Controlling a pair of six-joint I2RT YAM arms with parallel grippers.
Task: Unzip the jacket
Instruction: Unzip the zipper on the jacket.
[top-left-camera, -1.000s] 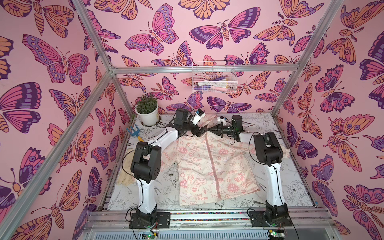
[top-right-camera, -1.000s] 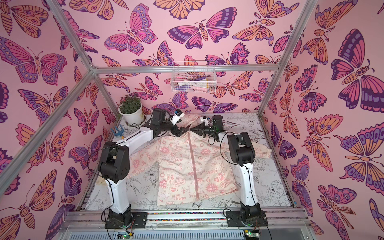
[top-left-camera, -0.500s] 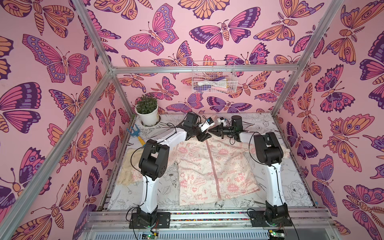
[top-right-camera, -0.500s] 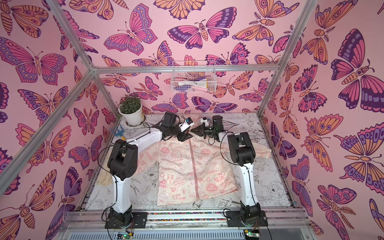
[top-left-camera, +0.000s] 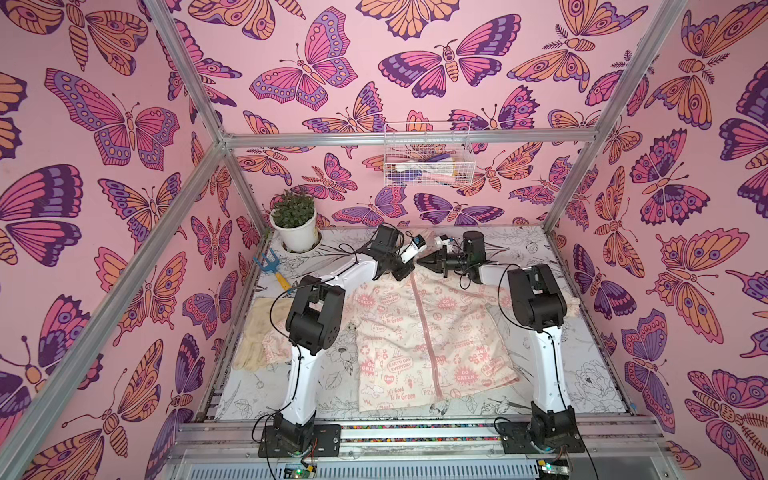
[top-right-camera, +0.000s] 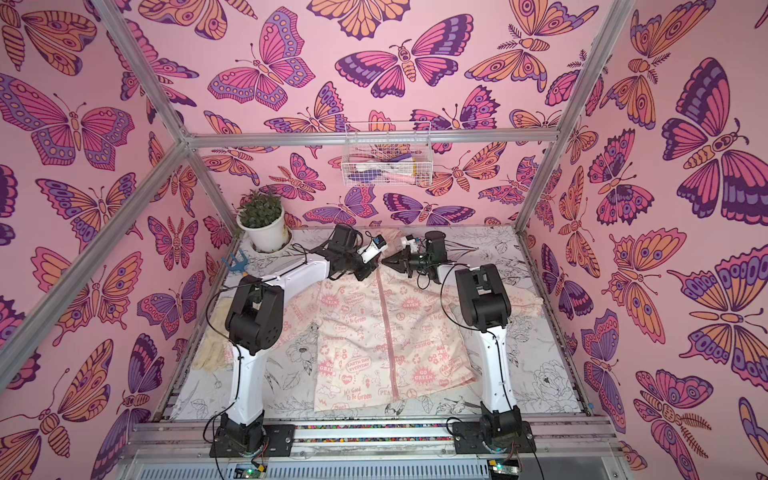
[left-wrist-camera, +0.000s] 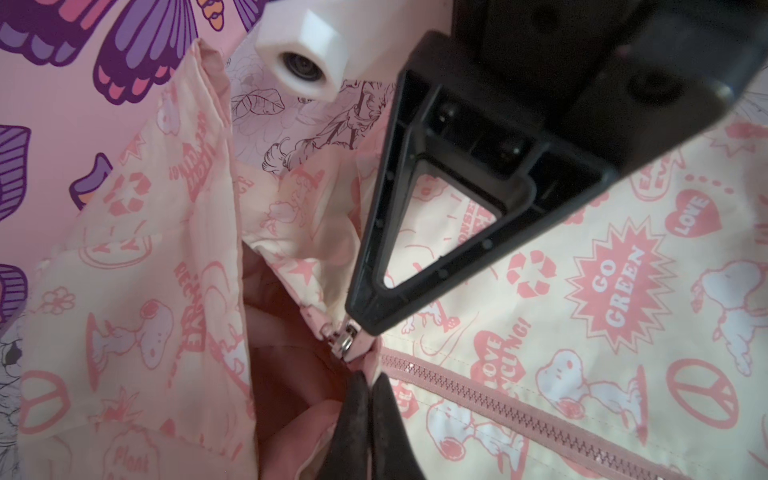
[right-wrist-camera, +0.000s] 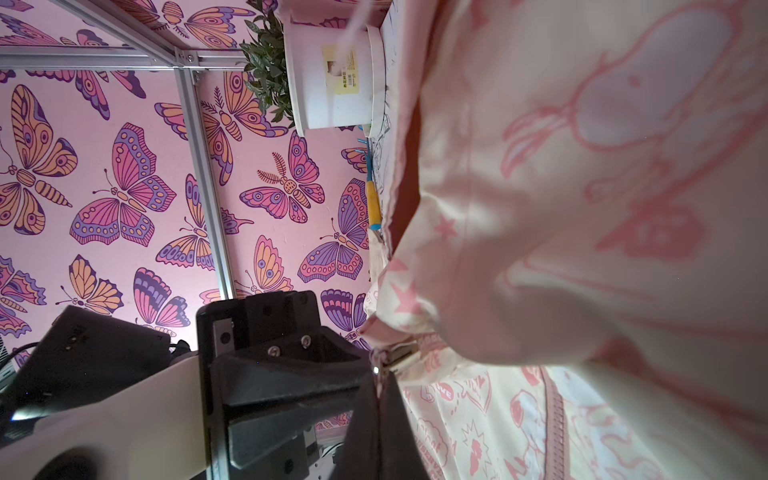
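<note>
My right gripper needs to open, back off and close around the pull's tab (left-wrist-camera: 344, 342), because the silver zipper pull sticks out beside its shut fingers.
The jacket (top-left-camera: 461, 332) (top-right-camera: 353, 332) lies flat on the table, front up, in both top views. Its pink zipper (top-left-camera: 426, 332) (left-wrist-camera: 519, 411) is closed along its length. Both grippers meet at the collar at the far end. My right gripper (top-left-camera: 419, 262) (right-wrist-camera: 379, 376) is shut on the silver zipper pull (left-wrist-camera: 345, 340) (right-wrist-camera: 401, 357). My left gripper (top-left-camera: 409, 272) (left-wrist-camera: 370, 376) is shut on the pink jacket fabric at the zipper's top, right beside the pull. The hood's pink lining (left-wrist-camera: 291, 374) gapes open next to it.
A potted plant (top-left-camera: 297, 232) stands at the far left corner, with a blue and yellow hand rake (top-left-camera: 274, 268) in front of it. A cream work glove (top-left-camera: 257, 336) lies left of the jacket. A wire basket (top-left-camera: 428, 162) hangs on the back wall.
My left gripper has swung right to the collar and closed on the fabric by the zipper's top. The right gripper has stayed shut at the collar.
</note>
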